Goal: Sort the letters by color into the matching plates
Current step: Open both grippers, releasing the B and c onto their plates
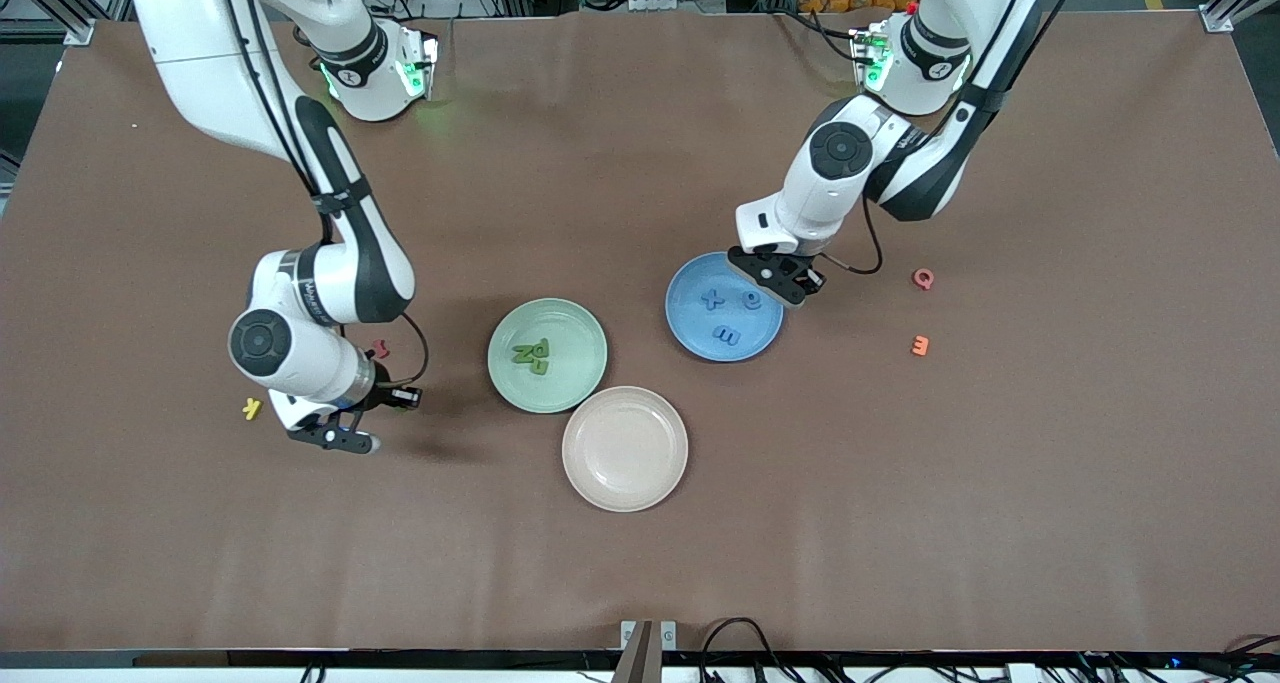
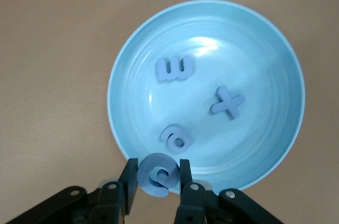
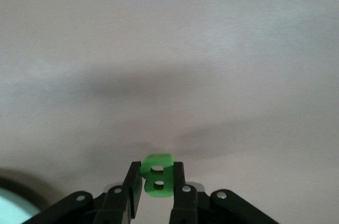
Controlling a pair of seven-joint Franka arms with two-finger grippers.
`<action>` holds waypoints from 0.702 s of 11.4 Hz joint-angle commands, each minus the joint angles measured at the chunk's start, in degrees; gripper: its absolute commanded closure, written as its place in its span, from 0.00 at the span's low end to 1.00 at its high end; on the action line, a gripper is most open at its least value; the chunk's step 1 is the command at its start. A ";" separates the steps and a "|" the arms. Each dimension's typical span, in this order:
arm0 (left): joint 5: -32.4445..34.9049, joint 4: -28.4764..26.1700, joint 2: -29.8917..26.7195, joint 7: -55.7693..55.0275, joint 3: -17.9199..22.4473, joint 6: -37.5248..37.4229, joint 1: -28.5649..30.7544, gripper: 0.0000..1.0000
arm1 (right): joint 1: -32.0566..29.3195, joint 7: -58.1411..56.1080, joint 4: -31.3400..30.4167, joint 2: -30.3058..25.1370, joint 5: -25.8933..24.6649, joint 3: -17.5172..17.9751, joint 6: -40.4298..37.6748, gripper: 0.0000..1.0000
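My left gripper will let go of the blue letter up against the e in the blue plate (image 1: 755,286) (image 2: 187,160), on the rim side of the e.
My left gripper (image 1: 797,288) (image 2: 158,177) is shut on a blue letter (image 2: 153,173) over the rim of the blue plate (image 1: 690,328) (image 2: 265,49). Three blue letters lie in that plate: an x (image 1: 712,299) (image 2: 228,103), an e (image 1: 753,301) (image 2: 176,138) and an m (image 1: 727,336) (image 2: 175,69). My right gripper (image 1: 345,441) (image 3: 158,181) is shut on a green letter B (image 3: 158,173) over bare table, toward the right arm's end from the green plate (image 1: 575,383). Green letters (image 1: 532,354) lie clustered in that plate.
A beige-pink plate (image 1: 624,463) sits empty, nearer the front camera, touching the green plate. A red letter (image 1: 923,279) and an orange letter (image 1: 920,345) lie toward the left arm's end. A yellow letter (image 1: 252,408) and a red letter (image 1: 380,348) lie by the right arm.
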 commanded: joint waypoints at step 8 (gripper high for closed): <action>-0.52 9.12 8.19 -9.75 2.28 -0.87 -7.22 1.00 | 9.81 -0.33 6.84 0.06 0.34 0.16 -10.34 0.89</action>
